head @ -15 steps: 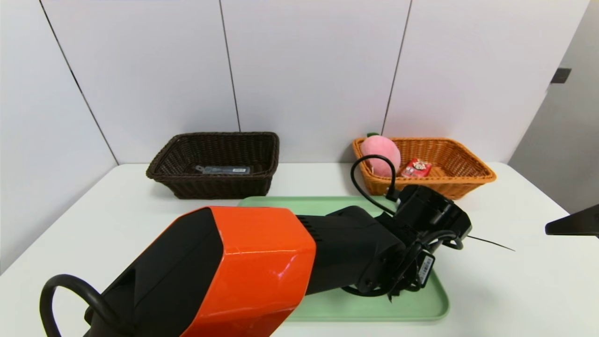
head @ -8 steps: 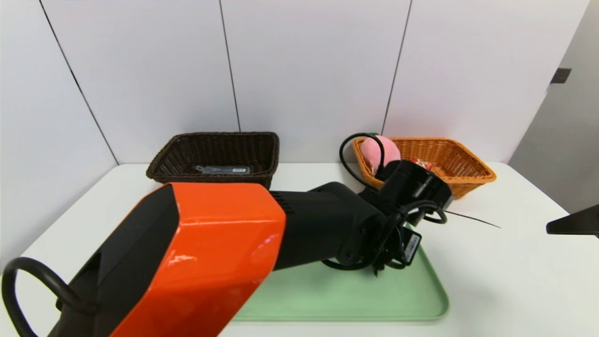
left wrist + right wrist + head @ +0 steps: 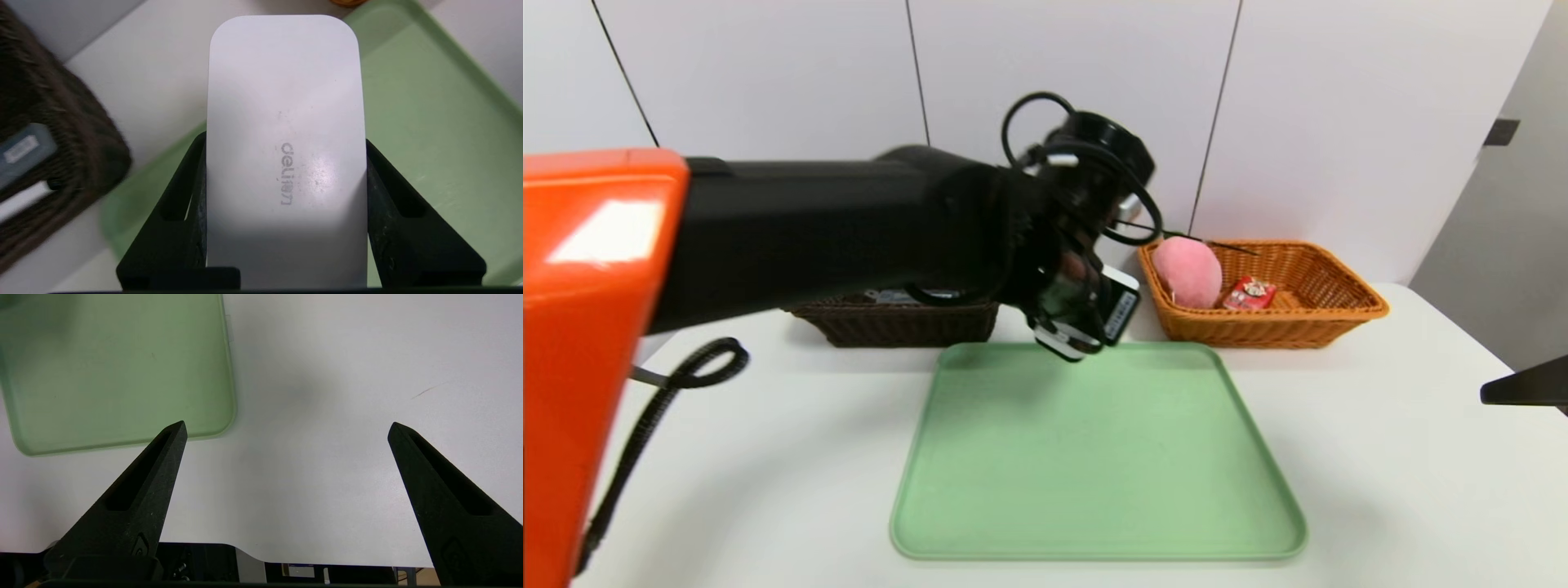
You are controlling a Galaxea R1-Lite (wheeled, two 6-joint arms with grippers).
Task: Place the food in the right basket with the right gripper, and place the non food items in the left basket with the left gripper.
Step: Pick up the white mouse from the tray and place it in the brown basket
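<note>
Next, my left gripper lets go of the white case across the grey case and marker in the dark basket [image 3: 916, 285].
My left gripper [image 3: 284, 141] is shut on the white rounded oblong case [image 3: 284, 122], one black finger on each long side. In the head view it hangs in the air with the case [image 3: 1123, 309] over the tray's far edge, between the two baskets. The left basket [image 3: 49, 134], dark brown, holds the grey case [image 3: 24, 149] and the white marker [image 3: 24, 200]. In the right basket [image 3: 1307, 314], orange, lie the pink peach [image 3: 1188, 273] and the red carton [image 3: 1250, 292]. My right gripper [image 3: 286, 428] stands open over bare table, with nothing between its fingers.
The green tray [image 3: 1094, 449] lies in the middle of the white table with nothing on it. My raised left arm hides most of the dark basket [image 3: 890, 325] from the head view. The wall stands right behind both baskets.
My left arm has risen from the tray's right side and swung up and left toward the dark basket, with the white case in its gripper. The right arm has stayed put.
</note>
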